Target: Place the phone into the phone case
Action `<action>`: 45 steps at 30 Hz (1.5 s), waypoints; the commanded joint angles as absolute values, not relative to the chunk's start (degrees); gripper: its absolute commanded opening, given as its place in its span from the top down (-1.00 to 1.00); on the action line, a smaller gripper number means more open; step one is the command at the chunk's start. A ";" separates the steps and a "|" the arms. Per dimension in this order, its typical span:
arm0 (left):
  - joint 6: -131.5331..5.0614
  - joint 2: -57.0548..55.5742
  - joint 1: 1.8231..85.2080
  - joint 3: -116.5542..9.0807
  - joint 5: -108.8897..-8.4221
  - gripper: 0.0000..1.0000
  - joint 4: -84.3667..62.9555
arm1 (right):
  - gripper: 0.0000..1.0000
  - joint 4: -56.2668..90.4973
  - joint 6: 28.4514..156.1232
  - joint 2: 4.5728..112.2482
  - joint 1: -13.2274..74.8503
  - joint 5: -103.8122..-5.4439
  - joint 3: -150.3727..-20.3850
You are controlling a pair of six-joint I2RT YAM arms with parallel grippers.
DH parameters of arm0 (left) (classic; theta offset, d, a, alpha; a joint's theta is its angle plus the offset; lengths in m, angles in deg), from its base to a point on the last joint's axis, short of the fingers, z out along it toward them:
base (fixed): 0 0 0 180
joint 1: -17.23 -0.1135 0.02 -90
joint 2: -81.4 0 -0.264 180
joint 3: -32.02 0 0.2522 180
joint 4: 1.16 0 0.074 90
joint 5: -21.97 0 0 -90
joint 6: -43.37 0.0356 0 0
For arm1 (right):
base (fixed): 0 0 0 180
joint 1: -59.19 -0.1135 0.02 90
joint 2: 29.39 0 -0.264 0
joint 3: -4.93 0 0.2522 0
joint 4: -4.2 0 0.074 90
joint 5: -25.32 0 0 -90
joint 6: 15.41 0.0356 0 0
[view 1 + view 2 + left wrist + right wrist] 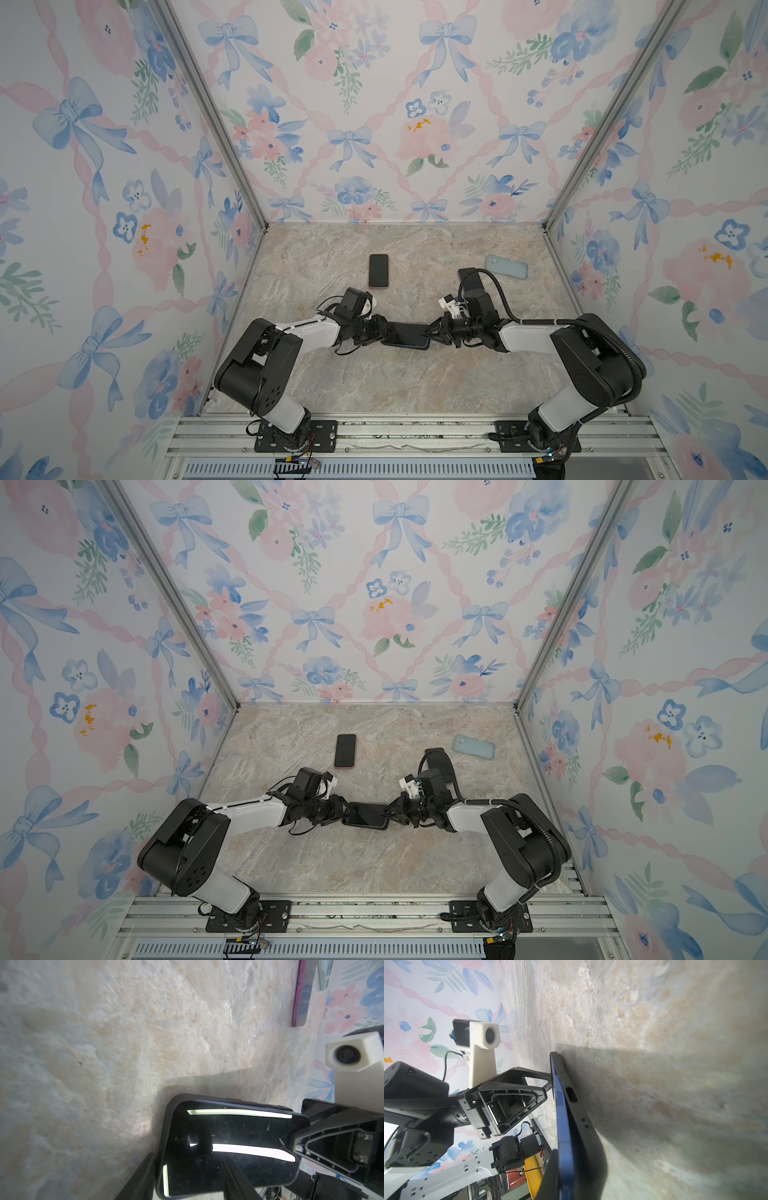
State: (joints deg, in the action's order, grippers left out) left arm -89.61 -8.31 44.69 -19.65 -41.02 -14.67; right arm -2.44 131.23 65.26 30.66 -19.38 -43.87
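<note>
The robot's right gripper should release the phone in its black case, now held just above the table, on the bare table (409, 343) beside the left gripper.
A dark-screened phone (405, 332) with a blue rim (564, 1136) lies in a black phone case (583, 1147), held just above the table in both top views. Its blue side stands proud of the case wall. My right gripper (428, 332) is shut on one end, pinching phone and case across their thickness; the finger behind the case is hidden. My left gripper (384, 328) is open at the other end. One of its fingers (234, 1176) lies over the screen (239, 1132), the other beside the case rim (164, 1147).
A second phone (378, 271) with a pinkish rim lies flat behind the left arm. A light blue case (506, 266) lies at the back right, with a black flat item (467, 276) partly hidden by the right arm. Flowered walls close three sides.
</note>
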 commanded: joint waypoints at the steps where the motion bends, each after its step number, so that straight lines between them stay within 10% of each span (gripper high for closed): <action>1: -90.33 -8.22 46.41 -18.72 -37.44 -0.03 -14.92 | 1.00 8.91 127.92 70.43 29.92 -21.79 -44.15; 40: -91.68 -12.98 49.21 -22.29 -37.35 0.05 -10.43 | 1.00 12.27 125.48 74.75 27.11 -24.39 -49.45; 45: -89.87 -10.48 47.17 -20.75 -38.04 0.03 -12.63 | 0.73 16.59 124.19 70.36 27.19 -26.72 -49.97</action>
State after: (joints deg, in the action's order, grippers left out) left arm -90.20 -11.11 45.63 -22.53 -47.82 -12.29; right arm 6.50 123.47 69.24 30.59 -16.82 -49.88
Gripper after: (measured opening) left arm 0.482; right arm 0.124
